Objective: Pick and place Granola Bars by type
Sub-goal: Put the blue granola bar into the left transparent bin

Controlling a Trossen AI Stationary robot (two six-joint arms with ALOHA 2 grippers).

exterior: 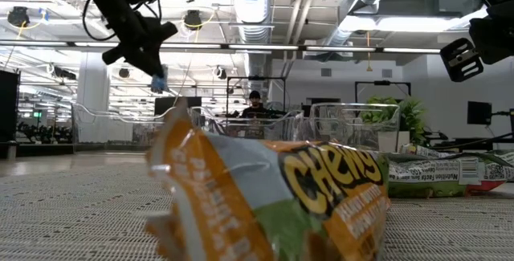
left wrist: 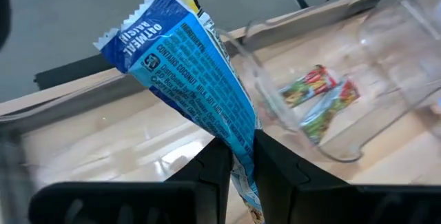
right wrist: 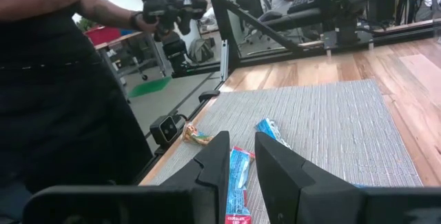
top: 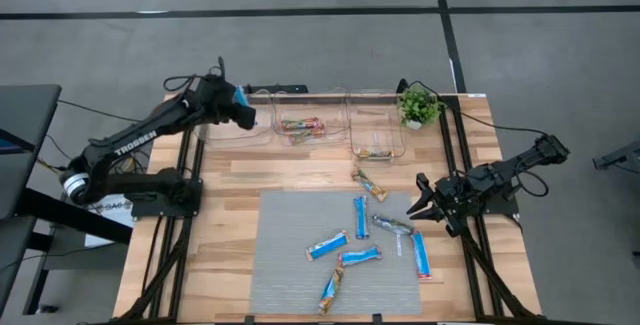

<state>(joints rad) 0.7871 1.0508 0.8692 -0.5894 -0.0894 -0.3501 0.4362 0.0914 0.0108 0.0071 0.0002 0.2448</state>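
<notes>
The robot's left gripper should release the blue granola bar in the empty clear container (top: 236,125) (left wrist: 160,154) next to the middle container. The granola bar is now held above the clear container.
My left gripper (top: 243,115) is shut on a bright blue granola bar (left wrist: 186,72) above the leftmost clear container (top: 222,130) at the table's far left. It also shows high up in the low view (exterior: 154,67). The middle container (top: 300,125) holds red and green bars (left wrist: 320,98), and the right container (top: 376,145) holds one bar. Several blue bars (top: 361,215), a silvery-green bar (top: 393,225) and an orange-brown bar (top: 332,290) lie flat on the grey mat (top: 285,265). Another orange-brown bar (top: 369,183) lies on the wood. My right gripper (top: 418,197) is only slightly open and empty at the mat's right edge. My left gripper pinches one end of the blue bar (left wrist: 241,160) between its two fingers. The rest of the bar sticks out past the fingertips, its crimped free end (left wrist: 131,34) farthest off. The bar is lifted clear, above the leftmost container.
A small green potted plant (top: 418,105) stands at the far right corner beside the right container. An orange-brown bar (exterior: 281,197) lies close in front of the low camera and blocks much of that view. A person shows in the room behind (exterior: 254,104).
</notes>
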